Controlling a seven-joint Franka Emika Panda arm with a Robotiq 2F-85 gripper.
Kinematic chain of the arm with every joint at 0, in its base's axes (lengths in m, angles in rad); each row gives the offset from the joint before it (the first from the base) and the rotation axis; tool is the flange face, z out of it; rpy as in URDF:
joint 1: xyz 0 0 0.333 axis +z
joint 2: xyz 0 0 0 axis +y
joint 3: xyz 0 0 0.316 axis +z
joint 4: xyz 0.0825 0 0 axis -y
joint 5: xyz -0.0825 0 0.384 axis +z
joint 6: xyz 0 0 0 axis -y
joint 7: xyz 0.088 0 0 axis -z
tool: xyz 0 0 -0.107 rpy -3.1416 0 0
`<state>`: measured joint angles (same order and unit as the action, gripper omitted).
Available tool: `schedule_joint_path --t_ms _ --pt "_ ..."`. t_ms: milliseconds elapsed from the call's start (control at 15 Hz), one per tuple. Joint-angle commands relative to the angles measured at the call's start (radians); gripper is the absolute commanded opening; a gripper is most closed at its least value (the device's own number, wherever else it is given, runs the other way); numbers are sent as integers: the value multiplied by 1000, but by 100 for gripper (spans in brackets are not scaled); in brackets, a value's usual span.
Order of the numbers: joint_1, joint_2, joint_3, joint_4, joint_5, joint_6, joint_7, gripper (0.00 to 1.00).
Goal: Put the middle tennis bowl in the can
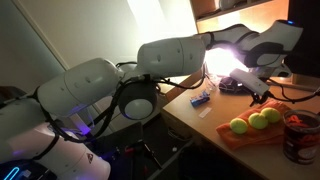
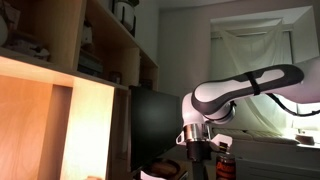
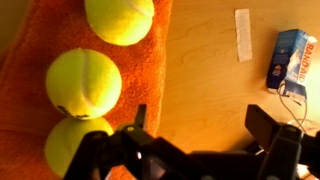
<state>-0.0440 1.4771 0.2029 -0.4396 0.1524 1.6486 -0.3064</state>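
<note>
My gripper needs to close around the sides of the middle tennis ball point(image 1: 258, 121) point(image 3: 83, 83) on the orange cloth, because that ball should go into the can.
Three yellow-green tennis balls lie in a row on an orange cloth point(image 1: 250, 135). The middle tennis ball point(image 1: 257, 121) shows in the wrist view point(image 3: 83, 83) at the left, with one ball above it point(image 3: 120, 18) and one below it point(image 3: 70, 143). The dark reddish-brown can point(image 1: 298, 134) stands at the right end of the cloth; it also shows in an exterior view point(image 2: 224, 163). My gripper point(image 1: 262, 97) hovers above the balls, open and empty. In the wrist view its fingers point(image 3: 205, 125) straddle bare wood to the right of the cloth.
A blue and white packet point(image 1: 202, 96) lies on the wooden table point(image 1: 200, 115); it shows in the wrist view point(image 3: 290, 62) near a white label point(image 3: 243, 34). A lit shelf unit point(image 2: 60, 110) stands beside the arm.
</note>
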Motion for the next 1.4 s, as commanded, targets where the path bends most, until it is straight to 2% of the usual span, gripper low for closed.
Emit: schedule_joint_path --t_ms 0,467,867,1333 --pt "-10 2 -12 -6 57 31 138 100" --pt "4 5 -35 -5 79 158 401 100" --pt "42 7 -125 -27 45 266 727 100" --pt "106 10 -236 -25 -24 209 1126 100"
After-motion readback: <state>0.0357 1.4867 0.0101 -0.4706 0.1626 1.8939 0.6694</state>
